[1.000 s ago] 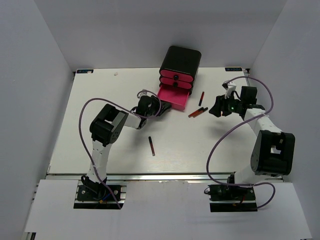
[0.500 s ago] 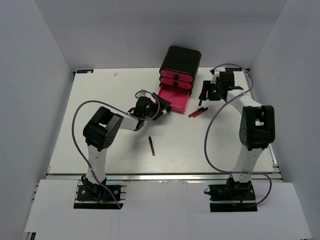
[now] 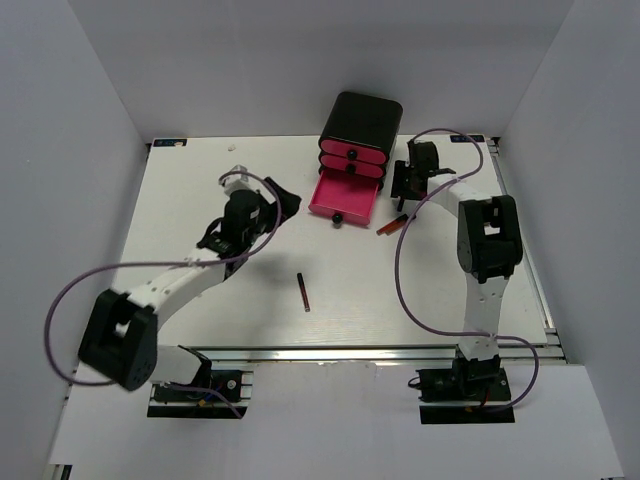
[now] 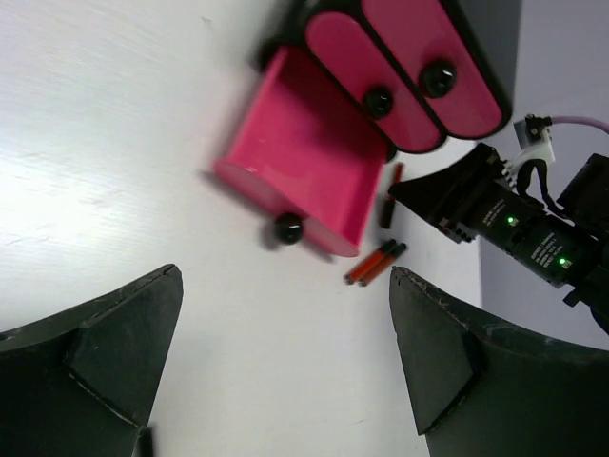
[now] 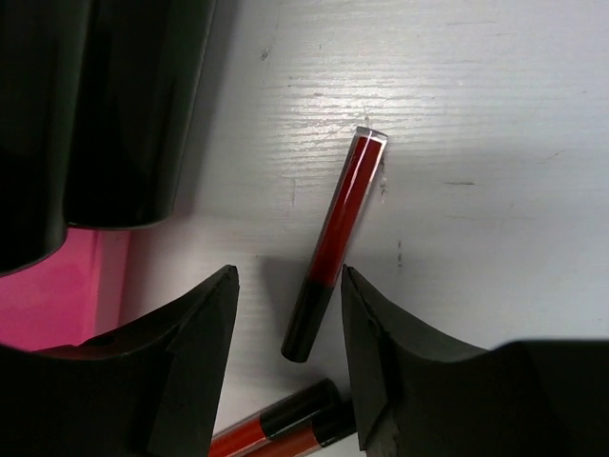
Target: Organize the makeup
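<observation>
The robot's left gripper needs to next move to the black cap (image 3: 301, 280) (image 4: 145, 440) of the dark stick lying alone in the middle of the table and close there.
A dark red stick with a black cap (image 5: 338, 238) lies on the white table beside the black drawer box (image 3: 362, 120). My right gripper (image 5: 288, 274) is open and low over it, a finger on each side of the cap end, touching nothing. Two more red and black sticks (image 3: 393, 225) lie side by side just below, also visible as the pair of sticks (image 5: 285, 428). Another dark stick (image 3: 302, 291) lies alone mid-table. My left gripper (image 3: 282, 197) hangs wide open and empty, left of the pulled-out pink drawer (image 4: 304, 171).
The box's two upper pink drawers (image 4: 419, 57) are shut; the bottom drawer (image 3: 345, 195) juts toward the table's middle with its black knob (image 4: 287, 227) in front. White walls close in the table on three sides.
My left gripper opened, let go of the drawer front and drew back to the left. My right gripper swung in from the right and came down over the stick beside the box.
</observation>
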